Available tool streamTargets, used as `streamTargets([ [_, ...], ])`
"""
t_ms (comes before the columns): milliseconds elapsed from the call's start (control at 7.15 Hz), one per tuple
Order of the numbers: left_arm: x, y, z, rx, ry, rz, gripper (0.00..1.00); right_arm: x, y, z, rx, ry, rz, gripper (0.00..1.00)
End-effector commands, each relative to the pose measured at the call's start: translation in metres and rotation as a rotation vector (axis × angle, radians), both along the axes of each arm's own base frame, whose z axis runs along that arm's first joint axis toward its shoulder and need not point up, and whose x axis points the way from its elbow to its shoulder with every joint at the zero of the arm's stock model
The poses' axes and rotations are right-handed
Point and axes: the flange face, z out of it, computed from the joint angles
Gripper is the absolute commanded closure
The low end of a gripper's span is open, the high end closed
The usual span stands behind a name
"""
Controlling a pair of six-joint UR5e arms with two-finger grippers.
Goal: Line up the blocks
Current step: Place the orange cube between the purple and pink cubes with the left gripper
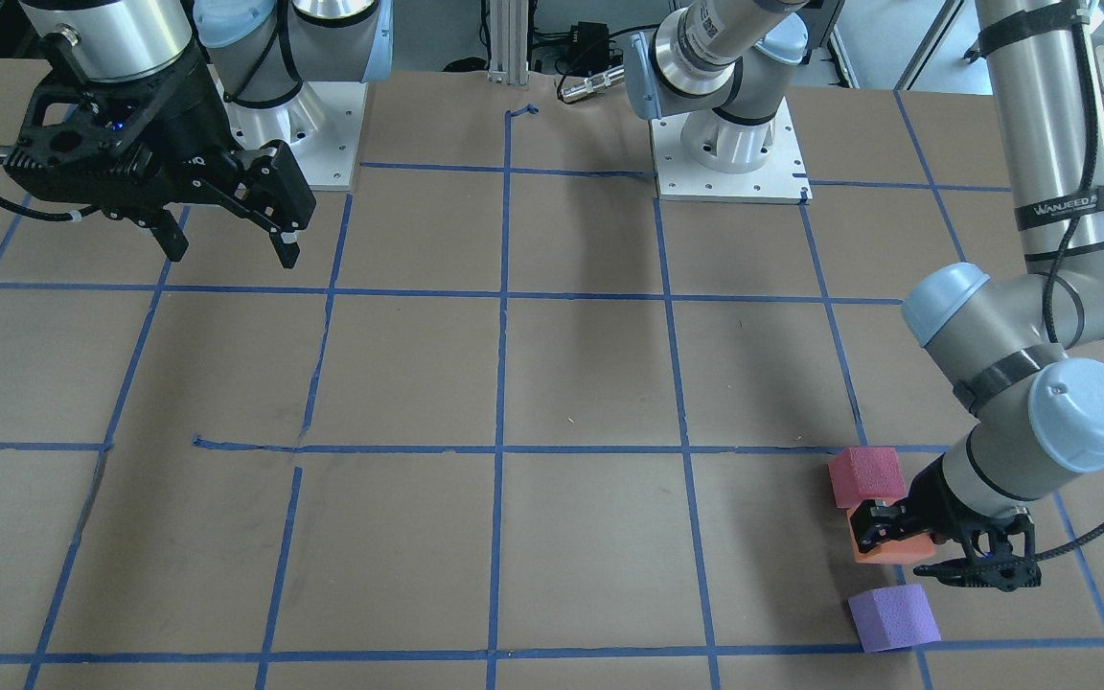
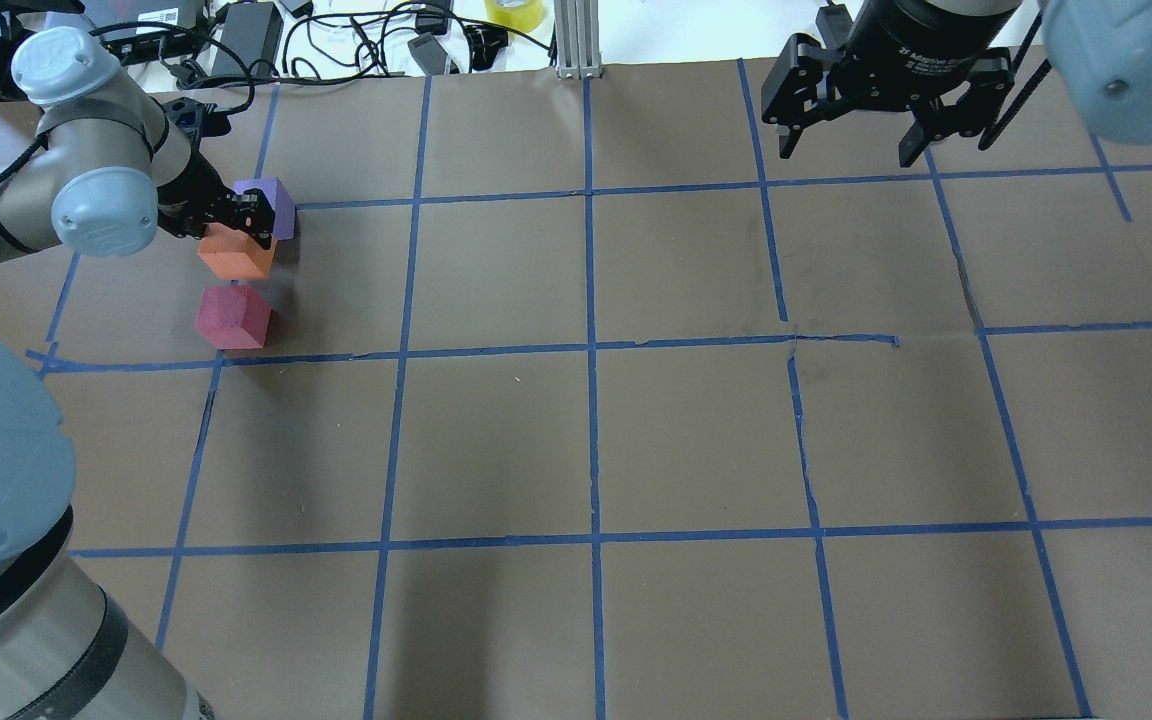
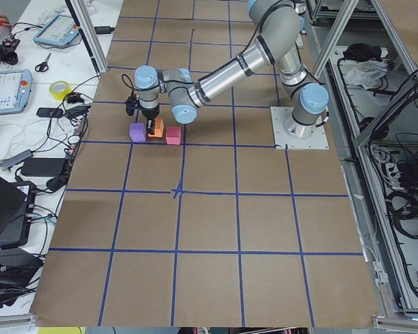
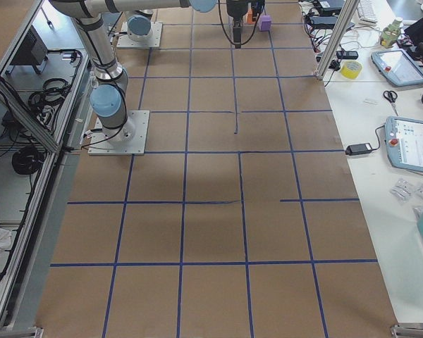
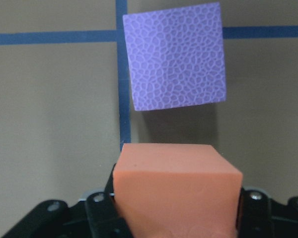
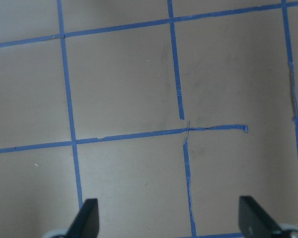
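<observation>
My left gripper has the orange block. It will release the orange block on the table (image 1: 883,547) between the pinkish-red block and the purple block.
Three foam blocks sit close together in a rough row on my left side of the table. The orange block (image 1: 900,553) is in the middle, the pinkish-red block (image 1: 862,476) nearer my base, and the purple block (image 1: 894,618) farther out. My left gripper (image 1: 883,527) is shut on the orange block (image 5: 176,181), low at the table. I cannot tell if the block touches the paper. The purple block (image 5: 175,64) lies just ahead of it, with a small gap. My right gripper (image 1: 231,251) is open and empty, raised high over the table, well out from its base (image 2: 846,152).
Brown paper with a blue tape grid (image 2: 591,345) covers the table. The two arm bases (image 1: 729,158) stand at the robot's edge. Cables, chargers and a yellow tape roll (image 2: 514,12) lie beyond the far edge.
</observation>
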Motion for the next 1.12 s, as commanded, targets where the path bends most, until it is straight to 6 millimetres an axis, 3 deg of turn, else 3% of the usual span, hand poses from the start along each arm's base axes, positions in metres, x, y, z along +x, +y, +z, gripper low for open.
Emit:
streamTargets([
  [0, 0.0, 0.0, -0.013, 0.018, 0.004, -0.003, 0.88, 0.0, 0.0, 0.0, 0.0, 0.0, 0.0, 0.0],
  [420, 0.004, -0.01, -0.031, -0.003, -0.01, 0.004, 0.88, 0.0, 0.0, 0.0, -0.002, 0.0, 0.0, 0.0],
  [839, 0.004, -0.009, -0.033, 0.002, -0.009, 0.034, 0.87, 0.0, 0.0, 0.0, 0.0, 0.0, 0.0, 0.0],
  [979, 0.004, -0.01, -0.032, -0.001, -0.01, 0.033, 0.74, 0.001, 0.0, 0.0, 0.0, 0.0, 0.002, 0.0],
])
